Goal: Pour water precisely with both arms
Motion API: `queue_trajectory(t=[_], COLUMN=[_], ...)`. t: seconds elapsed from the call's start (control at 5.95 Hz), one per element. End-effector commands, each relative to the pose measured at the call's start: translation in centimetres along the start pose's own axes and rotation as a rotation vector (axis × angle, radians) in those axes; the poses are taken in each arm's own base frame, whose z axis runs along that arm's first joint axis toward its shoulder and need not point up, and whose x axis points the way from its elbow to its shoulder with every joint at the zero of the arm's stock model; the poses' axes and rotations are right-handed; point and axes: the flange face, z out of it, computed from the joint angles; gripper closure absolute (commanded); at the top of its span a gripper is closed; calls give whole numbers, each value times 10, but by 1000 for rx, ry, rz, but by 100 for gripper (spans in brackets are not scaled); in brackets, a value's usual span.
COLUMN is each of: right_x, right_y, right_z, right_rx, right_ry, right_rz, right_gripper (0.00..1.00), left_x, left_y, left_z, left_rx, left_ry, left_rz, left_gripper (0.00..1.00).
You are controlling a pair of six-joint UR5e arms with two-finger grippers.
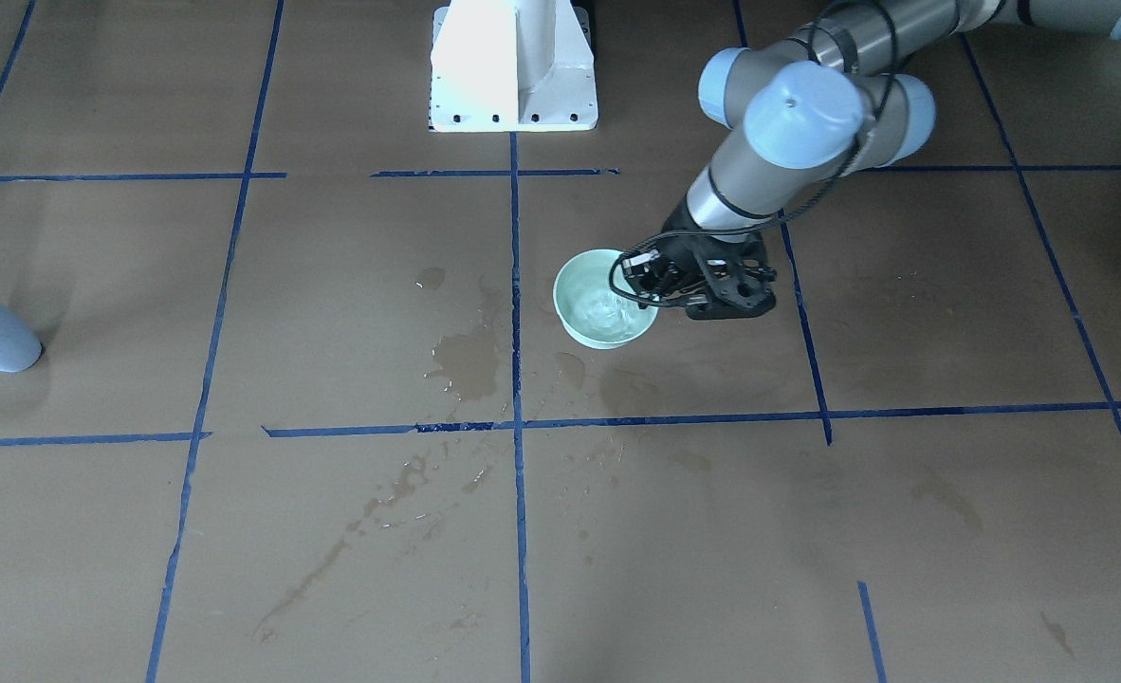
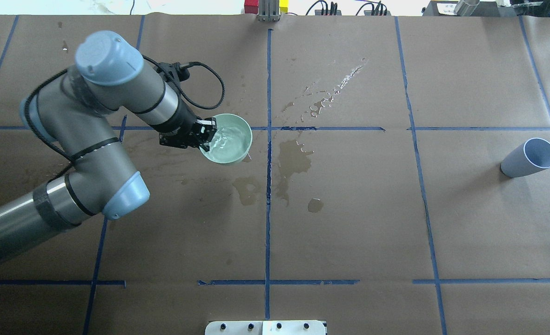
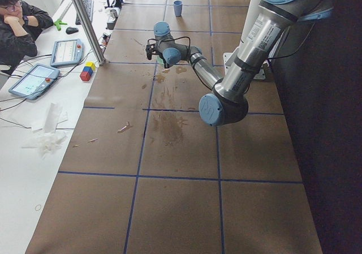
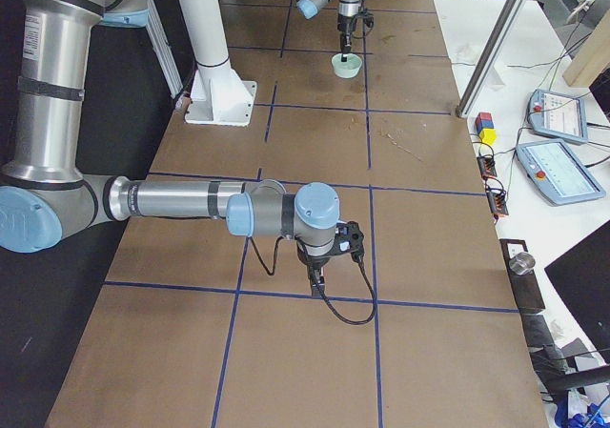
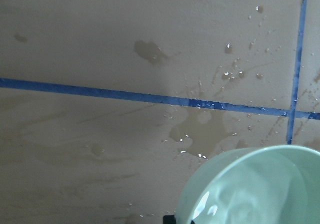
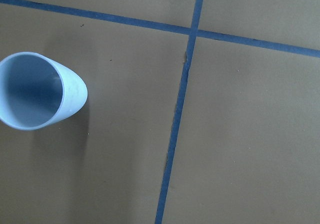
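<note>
I need to use my left gripper to set the mint-green bowl, now near the table's middle, down on the blue centre line (image 1: 520,305) beside the spilled water patch.
A mint-green bowl (image 2: 233,146) holds clear water (image 2: 226,139) near the table's middle. My left gripper (image 2: 205,135) is shut on the bowl's rim at the side nearest the arm. It shows in the front view too (image 1: 651,285), next to the bowl (image 1: 591,318). The left wrist view shows the bowl (image 5: 215,184) with rippled water (image 5: 260,194). A pale blue cup (image 2: 528,158) stands upright at the right end, empty in the right wrist view (image 6: 35,92). My right gripper (image 4: 317,280) shows only in the right side view; I cannot tell whether it is open.
Spilled water patches (image 2: 293,158) and droplets (image 2: 335,88) wet the brown paper around the centre line. The white pedestal (image 1: 513,66) stands at the robot's edge. An operator (image 3: 17,22) sits beyond the far edge with tablets and coloured blocks (image 3: 86,72).
</note>
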Motion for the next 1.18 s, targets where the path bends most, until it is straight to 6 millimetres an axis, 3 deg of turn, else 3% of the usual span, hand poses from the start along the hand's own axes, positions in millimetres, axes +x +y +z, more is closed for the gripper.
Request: queue_trajectory(t=[0.0, 0.17, 0.5, 1.01], right_x=[1, 1, 1, 1], right_y=[0, 0, 0, 0], right_z=[1, 1, 1, 1], right_rx=[-1, -1, -1, -2], right_ry=[0, 1, 0, 0], right_rz=[1, 1, 3, 4], right_gripper=[0, 0, 0, 0], left_x=[45, 48, 50, 54], left_y=[30, 42, 54, 58], left_z=[52, 73, 92, 97], left_rx=[27, 27, 15, 8], left_ry=[-36, -57, -76, -73], left_rz=[-14, -13, -6, 1], left_gripper=[100, 100, 100, 100])
